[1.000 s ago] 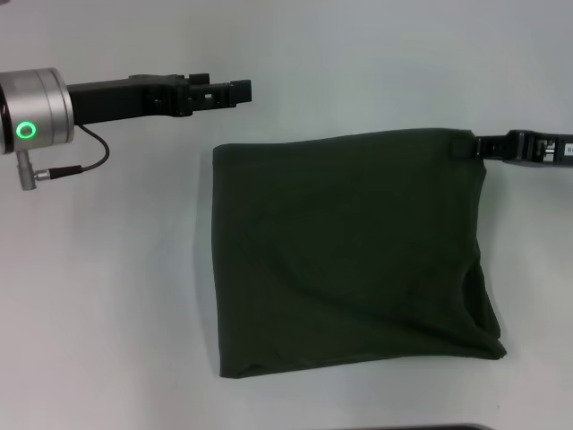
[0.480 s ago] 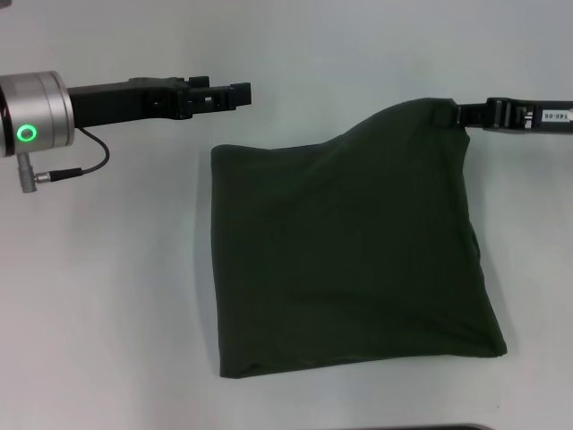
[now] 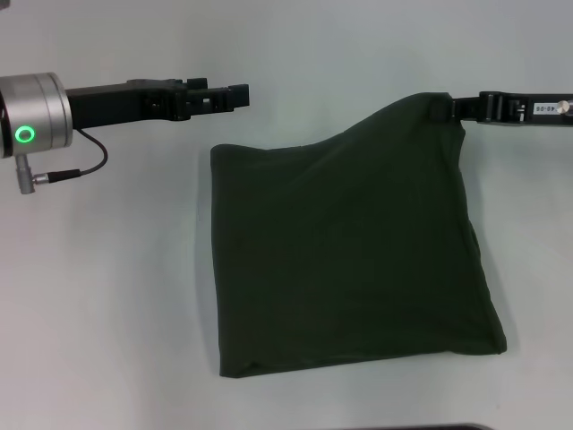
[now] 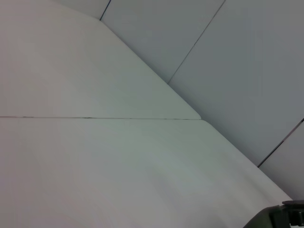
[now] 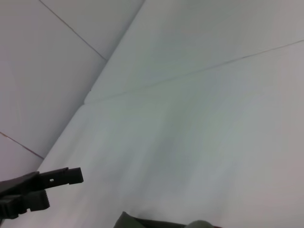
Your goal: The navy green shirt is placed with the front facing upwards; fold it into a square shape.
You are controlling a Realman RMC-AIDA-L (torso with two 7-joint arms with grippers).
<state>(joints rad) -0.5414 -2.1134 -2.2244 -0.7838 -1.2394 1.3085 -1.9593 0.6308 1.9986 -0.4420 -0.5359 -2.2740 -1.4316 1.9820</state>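
Note:
The shirt's far corner peaks out beyond the square in my right gripper, so next I open, grab the cloth just inside (image 3: 437, 143) that corner and pull it back.
The navy green shirt (image 3: 349, 260) lies folded into a rough square on the white table, with only plain green fabric showing. Its far right corner is pulled up and away from the table, which peaks that edge. My right gripper (image 3: 452, 109) is shut on that corner, and its arm reaches in from the right. A sliver of the shirt (image 5: 156, 222) shows in the right wrist view. My left gripper (image 3: 237, 93) hovers open beyond the shirt's far left corner, apart from the cloth, and appears again as the left gripper (image 5: 47, 185) in the right wrist view.
The white table (image 3: 107, 296) surrounds the shirt on all sides. A seam line (image 4: 95, 117) crosses the table top, and grey wall panels (image 4: 247, 71) stand behind its far edge. A dark strip (image 3: 421, 427) shows at the near edge.
My right gripper has lifted the shirt's far right corner up and away, turning the flat far edge into a peak. The left arm has not moved.

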